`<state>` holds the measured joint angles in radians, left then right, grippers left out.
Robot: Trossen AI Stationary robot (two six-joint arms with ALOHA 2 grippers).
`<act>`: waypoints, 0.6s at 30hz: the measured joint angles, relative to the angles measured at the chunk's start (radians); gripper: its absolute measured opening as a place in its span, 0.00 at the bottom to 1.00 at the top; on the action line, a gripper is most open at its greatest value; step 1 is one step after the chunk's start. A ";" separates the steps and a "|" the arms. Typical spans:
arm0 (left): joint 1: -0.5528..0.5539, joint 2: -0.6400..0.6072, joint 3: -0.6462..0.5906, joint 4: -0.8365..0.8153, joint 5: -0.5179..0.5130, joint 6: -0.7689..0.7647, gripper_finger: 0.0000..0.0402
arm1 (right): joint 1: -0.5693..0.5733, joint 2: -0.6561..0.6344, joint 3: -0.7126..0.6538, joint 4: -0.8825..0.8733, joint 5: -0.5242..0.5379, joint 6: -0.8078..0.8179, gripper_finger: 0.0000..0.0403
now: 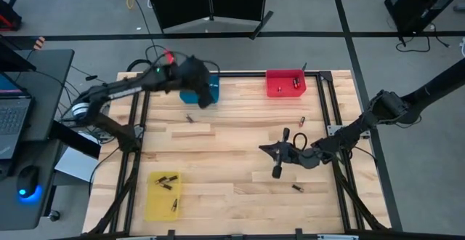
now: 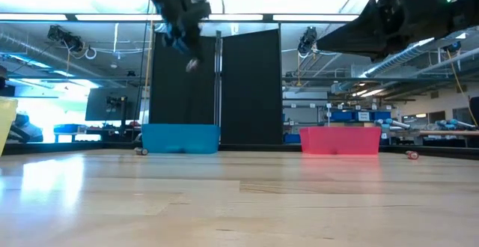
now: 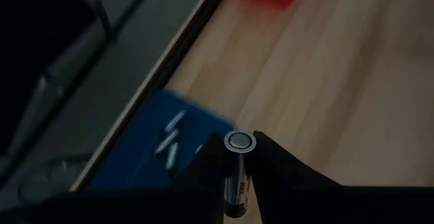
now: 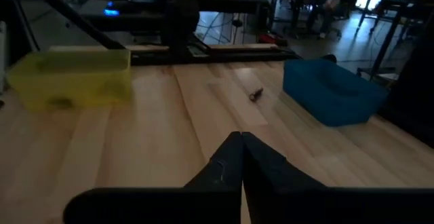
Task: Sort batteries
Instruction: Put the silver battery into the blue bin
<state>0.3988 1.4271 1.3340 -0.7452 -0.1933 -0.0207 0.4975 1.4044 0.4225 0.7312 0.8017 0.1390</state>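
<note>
Next, I should lower my left gripper, and only then let the battery go beside the silver batteries in the blue bin (image 1: 204, 94) (image 3: 208, 157), toward the middle of the table. The held battery is still too high above the blue bin now, so it's too early to open the gripper.
My left gripper (image 1: 203, 94) hangs high over the blue bin (image 1: 195, 93) at the table's far left, slanting down, shut on a battery (image 3: 236, 180) with a silver end and a dark, red-marked body. Silver batteries (image 3: 169, 139) lie in the blue bin. My right gripper (image 4: 241, 141) hovers shut and holding nothing above the table's right middle (image 1: 264, 149). Loose batteries lie on the wood, one near the blue bin (image 1: 189, 118), one toward the right edge (image 1: 301, 120) and one near the front right (image 1: 297, 188). My left gripper pinches the battery's body (image 3: 234, 190) between its two fingers. The battery lies crosswise to the fingers, with its silver end (image 3: 239, 141) facing the wrist camera. It is lifted clear, slanting downward above the blue bin (image 3: 146, 159).
A red bin (image 1: 285, 82) with batteries stands at the far right. A yellow bin (image 1: 163, 195) with several batteries sits at the near left. A black frame (image 1: 330, 124) borders the wooden table. A desk with a laptop (image 1: 14, 120) is off to the left.
</note>
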 joint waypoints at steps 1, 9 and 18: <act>0.040 0.020 0.004 -0.010 0.030 0.016 0.13 | -0.002 0.000 0.000 -0.006 -0.001 0.000 0.03; 0.246 0.228 0.039 -0.100 0.110 0.100 0.13 | -0.024 0.000 0.000 -0.052 -0.038 0.041 0.05; 0.289 0.466 0.084 -0.119 0.129 0.124 0.13 | -0.025 0.000 0.000 -0.083 -0.039 0.053 0.04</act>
<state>0.6880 1.8936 1.4176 -0.8637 -0.0643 0.1031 0.4721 1.4048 0.4221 0.6483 0.7628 0.1917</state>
